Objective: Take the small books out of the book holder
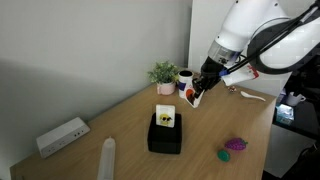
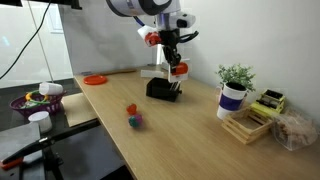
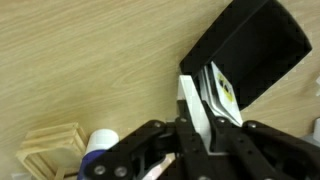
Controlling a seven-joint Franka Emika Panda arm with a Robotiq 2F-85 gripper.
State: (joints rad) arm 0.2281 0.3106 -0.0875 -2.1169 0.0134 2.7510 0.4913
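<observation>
Next, my gripper lets go of the thin white small book, standing on the table point(image 1: 191, 116) point(image 3: 128, 106) between the book holder and the wooden rack.
The book holder point(image 1: 165, 137) is a squat black block on the wooden table, also seen in an exterior view point(image 2: 163, 90) and in the wrist view point(image 3: 252, 48). A small book with a white cover and a yellow circle on it stands in its slot and shows in the wrist view point(image 3: 226, 94). My gripper point(image 1: 197, 93) is in the air beside and above the holder, shut on a thin white small book with a red picture point(image 2: 179, 71). In the wrist view the jaws point(image 3: 196, 122) clamp that book's white edge point(image 3: 192, 100).
A long white box point(image 1: 62, 136) and a white cylinder point(image 1: 108, 158) lie at the near end. A potted plant point(image 2: 234, 86), a wooden rack point(image 2: 250, 122), a purple and green toy point(image 2: 133, 116) and an orange disc point(image 2: 95, 79) sit on the table.
</observation>
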